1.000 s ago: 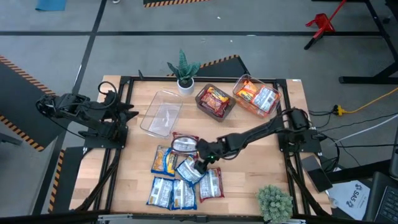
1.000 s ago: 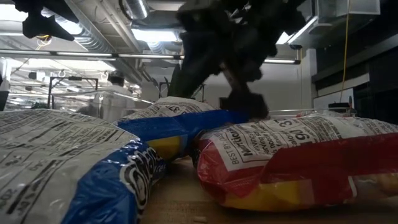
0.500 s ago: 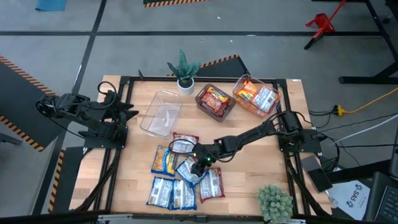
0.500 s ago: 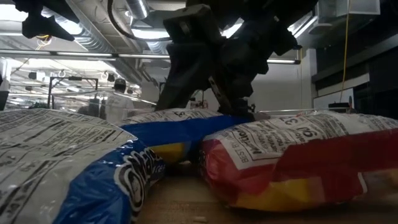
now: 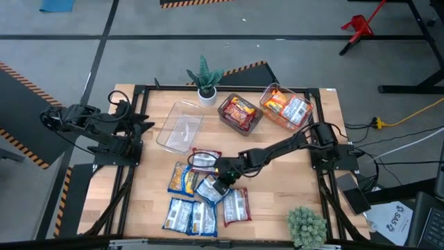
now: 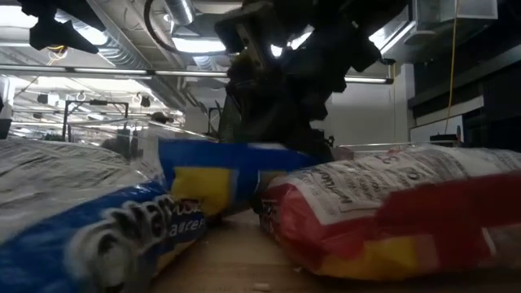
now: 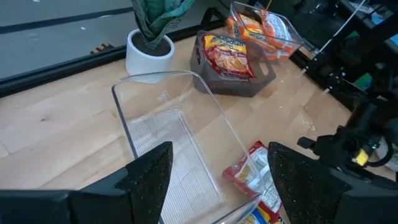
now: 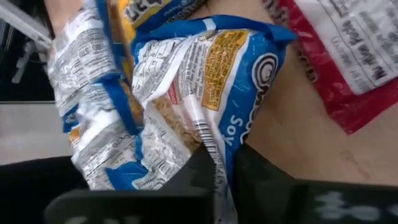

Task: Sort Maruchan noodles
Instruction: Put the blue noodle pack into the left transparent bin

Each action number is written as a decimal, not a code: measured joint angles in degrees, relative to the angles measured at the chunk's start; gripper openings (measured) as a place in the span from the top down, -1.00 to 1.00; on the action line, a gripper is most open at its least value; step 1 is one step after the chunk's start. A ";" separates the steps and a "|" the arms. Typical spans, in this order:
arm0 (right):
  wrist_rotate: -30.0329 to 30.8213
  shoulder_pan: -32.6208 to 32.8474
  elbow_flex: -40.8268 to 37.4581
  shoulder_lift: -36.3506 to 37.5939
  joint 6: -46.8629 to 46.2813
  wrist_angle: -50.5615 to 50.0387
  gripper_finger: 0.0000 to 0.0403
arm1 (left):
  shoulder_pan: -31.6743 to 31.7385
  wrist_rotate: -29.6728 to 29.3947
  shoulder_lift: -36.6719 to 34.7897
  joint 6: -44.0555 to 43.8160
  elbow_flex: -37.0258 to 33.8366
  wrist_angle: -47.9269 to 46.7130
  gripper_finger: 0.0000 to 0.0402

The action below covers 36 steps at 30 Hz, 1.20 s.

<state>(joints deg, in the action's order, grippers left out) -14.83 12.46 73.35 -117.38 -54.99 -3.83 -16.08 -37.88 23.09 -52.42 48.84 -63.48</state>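
I need to release the blue packet from my right gripper so that it rests inside the empty clear bin [image 5: 187,123], toward the far potted plant. The blue packet is still down in the pile.
Several Maruchan noodle packets lie in a loose pile on the near middle of the table: blue ones [image 5: 179,214], red ones [image 5: 236,205] and a blue-yellow one [image 5: 182,178]. My right gripper [image 5: 220,182] is down in the pile, shut on a blue packet [image 5: 210,189] [image 8: 199,93] that lies back side up. In the low view this packet [image 6: 220,175] stands tilted beside a red one [image 6: 391,212]. My left gripper [image 7: 221,186] waits open at the table's left edge, facing the empty clear bin [image 7: 174,137]. My right gripper pinches the blue packet's wrapper between its two fingers at the back seam [image 8: 210,155], near one end of the packet. The fingers [image 8: 255,177] come from above, slanting in from the table's right. The packet is tilted and still lies among its neighbours.
An empty clear bin [image 5: 182,125] lies at the far left. At the far side, a grey bin [image 5: 241,113] holds a red packet and a clear bin [image 5: 286,105] holds orange ones. A potted plant [image 5: 205,80] stands at the far edge, another [image 5: 306,226] at the near right corner.
My right gripper has come down a little toward the table's left onto the pile and shut on the blue packet. The packet's held end has tipped up, and the neighbouring packets have shifted slightly.
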 joint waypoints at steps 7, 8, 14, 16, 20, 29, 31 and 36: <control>-4.74 -1.94 5.00 2.48 2.88 -2.27 0.97 | -0.01 -0.46 0.00 0.02 0.00 0.00 -0.29; -5.04 -2.33 6.04 3.17 3.89 -3.73 0.97 | -0.01 -0.48 -0.02 0.02 0.00 -0.02 -0.29; -4.94 -5.53 15.63 5.42 11.32 -12.48 0.98 | -0.01 -0.53 -0.02 0.44 0.00 -0.15 -0.29; -2.77 -7.08 20.25 5.42 14.56 -15.14 0.98 | 0.01 -0.57 -0.02 0.46 0.01 -0.15 -0.29; 4.02 -11.18 28.50 5.05 21.11 -19.98 0.97 | -0.01 -0.60 -0.02 0.47 0.00 -0.21 -0.29; 13.85 -21.48 31.77 4.43 25.36 -21.29 0.98 | 0.00 -1.65 0.00 0.48 0.00 -0.39 -0.29; 13.69 -23.19 31.76 3.36 25.36 -19.99 0.98 | -0.01 -1.88 0.00 0.48 0.00 -0.39 -0.29; 9.36 -25.41 31.66 -1.10 26.12 -15.21 0.98 | 0.01 -3.39 -0.04 0.49 0.02 -0.38 -0.29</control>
<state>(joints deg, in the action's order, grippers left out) -5.46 -12.95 105.01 -118.48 -28.86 -19.04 -16.08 -41.27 23.05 -51.94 48.86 -63.86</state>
